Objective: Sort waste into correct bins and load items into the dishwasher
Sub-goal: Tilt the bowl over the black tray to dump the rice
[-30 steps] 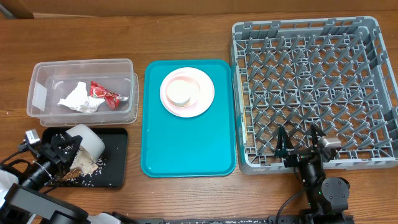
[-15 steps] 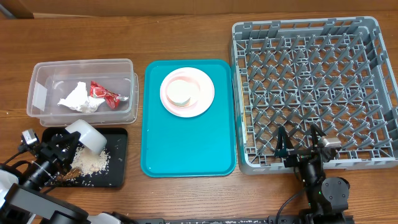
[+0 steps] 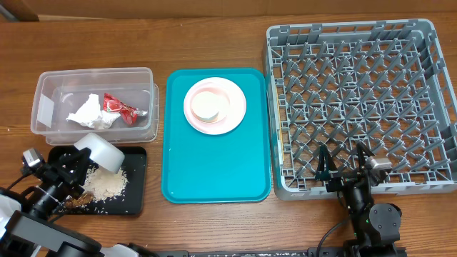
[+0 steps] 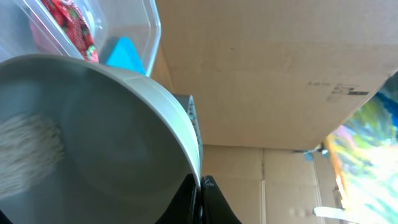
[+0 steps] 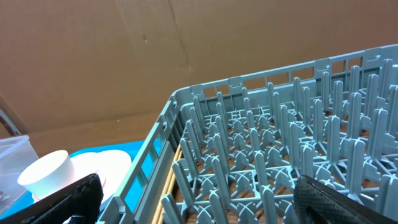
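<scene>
Next, I release the pale grey bowl with my left gripper on the teal tray's empty part (image 3: 204,163), before the large pink plate.
My left gripper (image 3: 73,170) is shut on the rim of the pale grey bowl (image 3: 103,151), holding it tilted over the black tray (image 3: 134,203). In the left wrist view the bowl (image 4: 112,143) fills the lower left of the frame with the fingers (image 4: 200,186) pinching its edge. Brownish scraps and rice grains (image 3: 106,185) lie on the tray. The clear tub (image 3: 50,86) holds the white napkin (image 3: 91,114) and red wrapper (image 3: 118,106). The white cup (image 3: 208,106) sits in the small pink dish on the large pink plate (image 3: 234,116). My right gripper (image 3: 345,163) is open at the grey dish rack's (image 3: 357,43) front edge.
The teal tray (image 3: 214,168) lies between the tub and the rack and carries the plate stack. In the right wrist view the rack's pegs (image 5: 280,155) lie between my fingers, with the cup (image 5: 46,174) at the left. The table is brown wood.
The left gripper has tipped the bowl further and drawn it up and left. The food scraps and rice have spilled from it onto the black tray. The right arm has not moved.
</scene>
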{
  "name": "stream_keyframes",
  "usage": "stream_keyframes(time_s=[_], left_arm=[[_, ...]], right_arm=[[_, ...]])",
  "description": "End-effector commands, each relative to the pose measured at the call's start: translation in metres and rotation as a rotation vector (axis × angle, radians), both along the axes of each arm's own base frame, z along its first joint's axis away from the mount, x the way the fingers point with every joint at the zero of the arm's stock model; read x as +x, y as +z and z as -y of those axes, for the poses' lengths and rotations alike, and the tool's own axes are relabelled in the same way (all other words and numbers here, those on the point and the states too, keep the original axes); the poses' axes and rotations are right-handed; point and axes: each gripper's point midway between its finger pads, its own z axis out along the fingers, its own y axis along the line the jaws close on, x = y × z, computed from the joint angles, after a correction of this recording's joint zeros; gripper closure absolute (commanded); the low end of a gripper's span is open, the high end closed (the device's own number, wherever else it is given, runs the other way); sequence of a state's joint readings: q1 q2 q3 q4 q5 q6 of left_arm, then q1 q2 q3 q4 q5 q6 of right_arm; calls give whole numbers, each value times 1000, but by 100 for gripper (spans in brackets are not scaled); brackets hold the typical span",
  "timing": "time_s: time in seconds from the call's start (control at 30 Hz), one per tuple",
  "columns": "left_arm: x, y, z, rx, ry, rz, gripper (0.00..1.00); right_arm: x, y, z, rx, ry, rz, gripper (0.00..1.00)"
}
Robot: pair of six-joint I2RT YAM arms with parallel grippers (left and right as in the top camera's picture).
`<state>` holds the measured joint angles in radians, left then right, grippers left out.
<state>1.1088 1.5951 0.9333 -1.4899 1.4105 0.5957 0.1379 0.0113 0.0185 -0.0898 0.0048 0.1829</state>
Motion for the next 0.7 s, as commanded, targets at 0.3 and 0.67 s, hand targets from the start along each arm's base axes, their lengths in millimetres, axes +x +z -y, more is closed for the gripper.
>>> stream_keyframes(time_s=[0.3, 0.67], left_arm=[[1, 21, -1, -14, 58, 97, 96], [-3, 10, 5, 40, 4, 60, 96]], right_arm=[[0, -2, 1, 1, -6, 3, 0], [0, -2, 1, 1, -6, 3, 0]])
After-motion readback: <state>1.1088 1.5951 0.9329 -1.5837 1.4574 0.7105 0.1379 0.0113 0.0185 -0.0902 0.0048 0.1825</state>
